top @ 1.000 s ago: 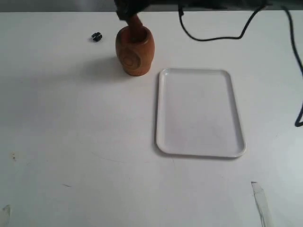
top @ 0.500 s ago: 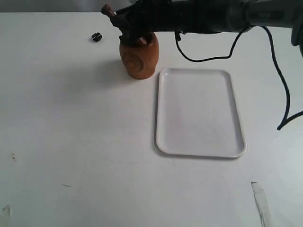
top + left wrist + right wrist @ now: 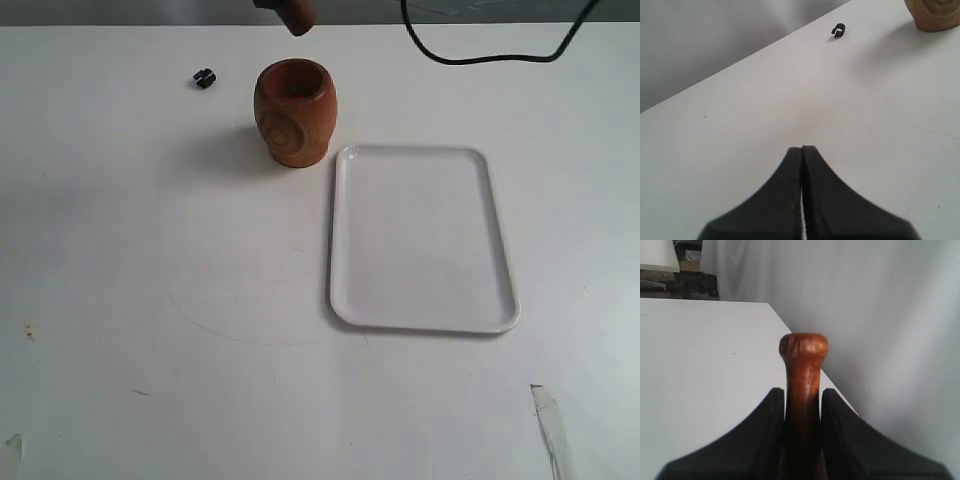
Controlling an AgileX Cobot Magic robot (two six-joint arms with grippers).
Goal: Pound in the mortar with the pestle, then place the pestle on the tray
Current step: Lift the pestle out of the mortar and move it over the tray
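The robot's right gripper should release the pestle, now lifted above the mortar, in the middle of the empty white tray (image 3: pixel 415 231).
The reddish-brown wooden mortar (image 3: pixel 293 112) stands upright on the white table, just beyond the tray's far left corner; its base also shows in the left wrist view (image 3: pixel 935 15). The white tray (image 3: pixel 345 230) lies to its right and holds nothing. Only the thick end of the pestle (image 3: pixel 296 16) shows at the exterior view's top edge, lifted above the mortar. My right gripper (image 3: pixel 802 392) is shut on the pestle (image 3: pixel 803 365), whose knobbed end sticks out past the fingers. My left gripper (image 3: pixel 802 148) is shut on nothing, low over bare table.
A tiny black object (image 3: pixel 204 78) lies on the table left of the mortar, also in the left wrist view (image 3: pixel 838 31). A black cable (image 3: pixel 480 55) hangs across the far right. Clear tape strips lie at the near edge (image 3: pixel 550 425).
The right arm has lifted the pestle up out of the mortar and mostly out of the exterior view. The mortar sits slightly right of where it stood a second ago.
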